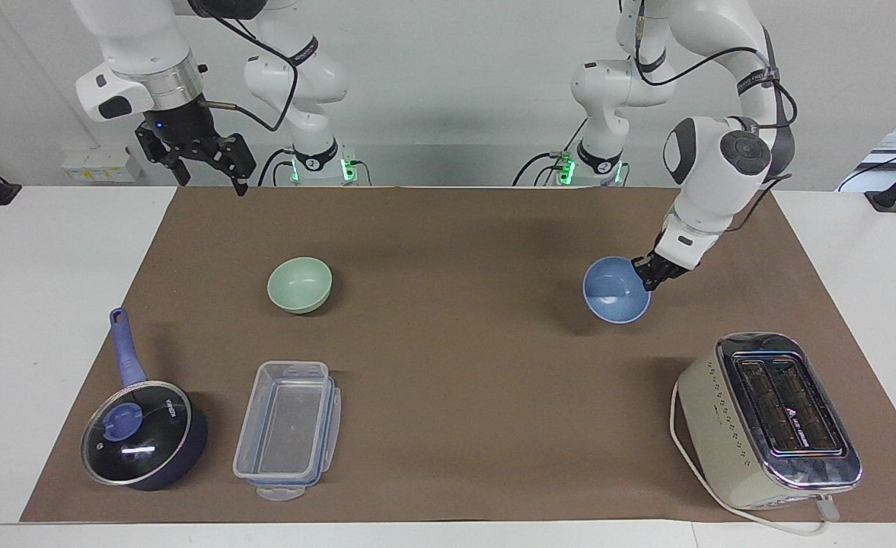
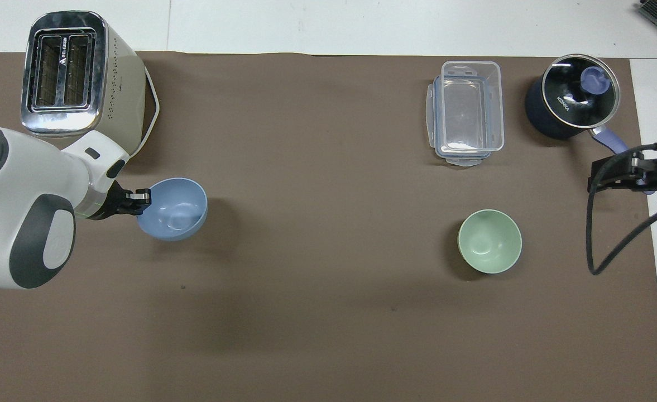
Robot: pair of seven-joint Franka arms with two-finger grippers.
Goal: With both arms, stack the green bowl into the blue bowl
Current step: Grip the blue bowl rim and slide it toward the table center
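I will use my left gripper to set the blue bowl down upright on the brown mat's open middle (image 2: 312, 250), across from the green bowl.
The blue bowl (image 1: 613, 293) hangs tilted a little above the brown mat, toward the left arm's end of the table. My left gripper (image 1: 645, 275) is shut on the bowl's rim on the side away from the right arm. In the overhead view the left gripper (image 2: 141, 200) holds the blue bowl (image 2: 174, 209) beside the toaster. The green bowl (image 1: 300, 284) stands upright on the mat toward the right arm's end and also shows in the overhead view (image 2: 489, 241). My right gripper (image 1: 208, 171) waits open, raised over the mat's right end, and shows in the overhead view (image 2: 632, 173).
A cream toaster (image 1: 767, 418) stands farther from the robots than the blue bowl. A clear plastic container (image 1: 288, 430) and a dark blue lidded saucepan (image 1: 139, 438) stand farther from the robots than the green bowl. The brown mat (image 1: 455, 365) lies between the bowls.
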